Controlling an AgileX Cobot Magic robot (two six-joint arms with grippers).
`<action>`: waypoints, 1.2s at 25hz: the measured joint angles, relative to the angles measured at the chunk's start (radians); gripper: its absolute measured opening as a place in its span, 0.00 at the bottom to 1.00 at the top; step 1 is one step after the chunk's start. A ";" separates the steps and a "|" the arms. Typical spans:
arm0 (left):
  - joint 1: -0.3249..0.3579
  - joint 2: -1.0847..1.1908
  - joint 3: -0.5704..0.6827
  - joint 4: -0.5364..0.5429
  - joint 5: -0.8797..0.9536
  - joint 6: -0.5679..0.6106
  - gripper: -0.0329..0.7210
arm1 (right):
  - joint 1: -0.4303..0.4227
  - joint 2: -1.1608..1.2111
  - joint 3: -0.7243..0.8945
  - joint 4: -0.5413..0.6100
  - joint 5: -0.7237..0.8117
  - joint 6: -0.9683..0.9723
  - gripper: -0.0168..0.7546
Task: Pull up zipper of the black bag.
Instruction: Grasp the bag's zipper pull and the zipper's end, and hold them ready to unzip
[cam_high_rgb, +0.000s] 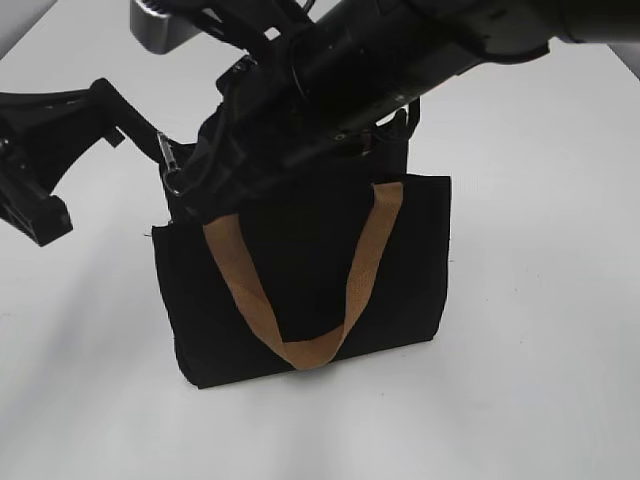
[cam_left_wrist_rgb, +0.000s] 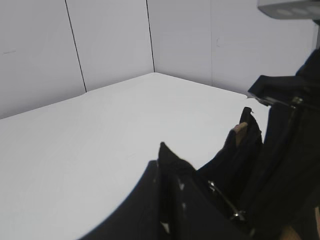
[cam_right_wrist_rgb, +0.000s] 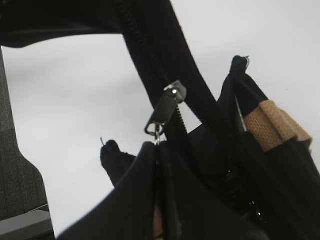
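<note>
Next, I release the pull tab, now just below the zipper's slider, with my right gripper behind the tan handle end farthest from my left gripper (cam_high_rgb: 369, 155), letting it go there.
The black bag (cam_high_rgb: 300, 270) stands upright on the white table, with a tan handle (cam_high_rgb: 365, 270) hanging down its front. My right gripper (cam_high_rgb: 190, 188) reaches across over the bag's top to its left end. In the right wrist view this gripper (cam_right_wrist_rgb: 159, 150) is shut on the thin link of the zipper's silvery pull tab (cam_right_wrist_rgb: 161, 114), just below the slider on the black zip line. The pull tab also shows in the exterior view (cam_high_rgb: 168, 160). My left gripper (cam_left_wrist_rgb: 161, 165) is shut on the loose tip of the bag's black zipper strip (cam_left_wrist_rgb: 240, 160) at that same end.
The right arm's dark body (cam_high_rgb: 420, 40) hides the bag's top edge in the exterior view. The left arm (cam_high_rgb: 40, 150) is at the far left. A second tan handle end (cam_right_wrist_rgb: 272, 125) shows beside the opening. White walls (cam_left_wrist_rgb: 110, 45) stand behind the table.
</note>
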 joint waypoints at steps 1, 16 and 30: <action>0.000 0.000 0.000 0.000 0.001 0.000 0.05 | 0.000 0.000 0.000 -0.001 0.004 0.000 0.02; -0.002 -0.040 0.000 0.000 0.202 -0.093 0.05 | -0.078 -0.039 -0.002 -0.120 0.092 0.058 0.02; -0.005 -0.050 0.000 -0.010 0.398 -0.226 0.05 | -0.288 -0.044 -0.003 -0.135 0.233 0.094 0.02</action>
